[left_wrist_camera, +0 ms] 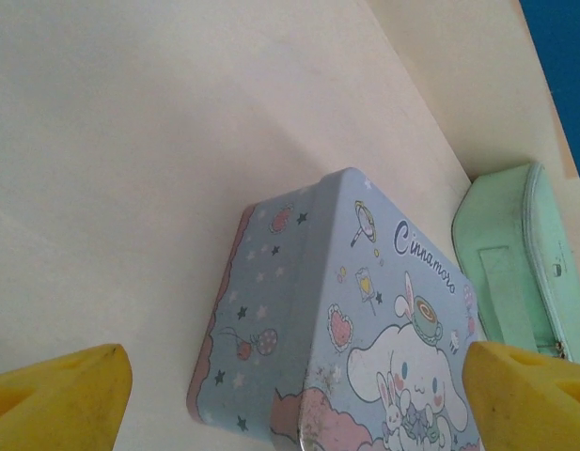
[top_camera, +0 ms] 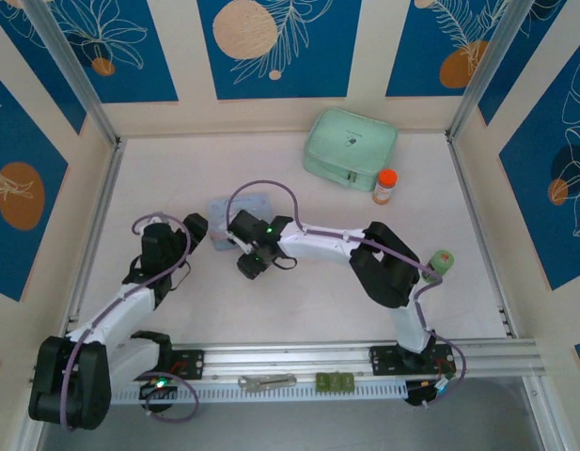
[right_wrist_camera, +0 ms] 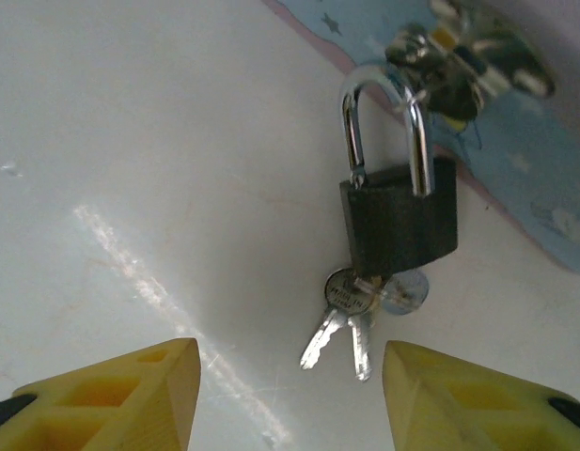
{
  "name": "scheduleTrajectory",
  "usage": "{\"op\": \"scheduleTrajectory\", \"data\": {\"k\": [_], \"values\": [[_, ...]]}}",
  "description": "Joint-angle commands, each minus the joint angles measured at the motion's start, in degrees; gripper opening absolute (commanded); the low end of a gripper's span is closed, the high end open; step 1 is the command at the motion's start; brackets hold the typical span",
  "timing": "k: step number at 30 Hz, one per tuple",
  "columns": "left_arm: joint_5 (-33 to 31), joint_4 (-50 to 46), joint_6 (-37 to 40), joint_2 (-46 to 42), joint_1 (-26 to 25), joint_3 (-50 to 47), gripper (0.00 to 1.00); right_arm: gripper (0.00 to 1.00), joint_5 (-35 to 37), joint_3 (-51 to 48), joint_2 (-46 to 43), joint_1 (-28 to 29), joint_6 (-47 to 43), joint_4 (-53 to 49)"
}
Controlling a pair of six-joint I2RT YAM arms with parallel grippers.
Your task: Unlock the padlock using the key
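The open shackle of the padlock still hooks through the tin's clasp, so the robot's right gripper needs to grip the padlock's dark body [right_wrist_camera: 400,224] and pull the shackle free.
The padlock [right_wrist_camera: 399,218] has a dark body and a silver shackle hooked through the clasp [right_wrist_camera: 459,56] of the pale blue tin [right_wrist_camera: 543,178]. It lies flat on the white table. A small bunch of silvery keys [right_wrist_camera: 341,329] sits at its underside, and one round key head [right_wrist_camera: 407,291] rests against the body's bottom. My right gripper [right_wrist_camera: 290,395] is open just short of the keys, with nothing between its yellow fingers [right_wrist_camera: 130,395]. My left gripper [left_wrist_camera: 299,413] is open wide at the tin [left_wrist_camera: 365,319], its fingers on either side of the tin's near corner.
A mint green case [top_camera: 349,146] and an orange-capped bottle [top_camera: 385,186] stand at the back right. A green roll [top_camera: 442,261] lies right of my right arm. A silver wrench [top_camera: 267,381] and a green block [top_camera: 334,381] rest on the front rail.
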Motion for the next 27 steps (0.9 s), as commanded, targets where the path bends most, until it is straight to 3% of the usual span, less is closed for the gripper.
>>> {"op": "scheduleTrajectory", "data": {"k": [1,11,20,27], "values": [[3.6,1.7,1.6,0.9,1.4,1.7,0.90,0.54,4.3,2.8,2.0,0.6,-6.3,-0.9],[6.1,4.3,0.9,3.0,1.9,0.9,0.90,0.49,8.6,1.9,5.0,-0.3,-11.4,8.4],[5.7,4.4,0.9,2.8,2.0,0.9,0.90,0.48,7.6,-1.6,4.7,-0.4,-13.7,9.3],[5.6,5.6,0.6,3.6,2.1,0.5,0.90,0.54,4.8,-7.0,0.6,-1.1,-10.7,11.8]]}}
